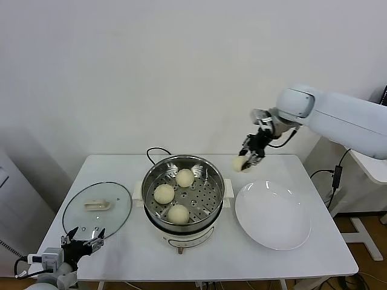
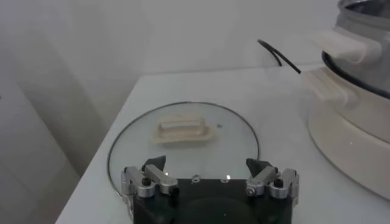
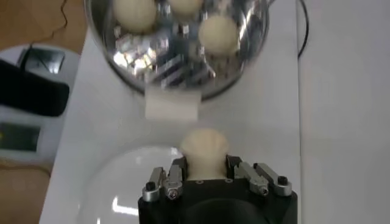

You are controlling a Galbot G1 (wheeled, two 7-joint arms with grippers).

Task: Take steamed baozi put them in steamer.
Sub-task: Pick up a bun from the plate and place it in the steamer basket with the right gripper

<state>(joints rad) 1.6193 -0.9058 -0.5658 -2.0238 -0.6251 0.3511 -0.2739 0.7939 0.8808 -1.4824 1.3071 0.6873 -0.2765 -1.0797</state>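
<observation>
I should release the baozi from my right gripper so that it rests on the open steamer's bottom nearest the white plate (image 1: 202, 194) (image 3: 173, 59), beside the other baozi.
The steamer (image 1: 211, 202) stands mid-table on its white base, with three cream-white baozi (image 1: 185, 177) (image 1: 164, 193) (image 1: 178, 213) on its perforated floor. My right gripper (image 1: 247, 162) is shut on the fourth baozi (image 1: 239, 164) and holds it in the air to the right of the steamer, above the far edge of the white plate. In the right wrist view the baozi (image 3: 205, 148) sits between the fingers, with the steamer (image 3: 241, 79) and its buns beyond. My left gripper (image 1: 84, 237) is open and empty, parked at the front left by the glass lid.
An empty flat white plate (image 1: 273, 215) lies right of the steamer. The glass lid (image 1: 97, 208) with a cream handle lies at the left, also in the left wrist view (image 2: 183, 143). A black cord (image 1: 154, 152) runs behind the steamer.
</observation>
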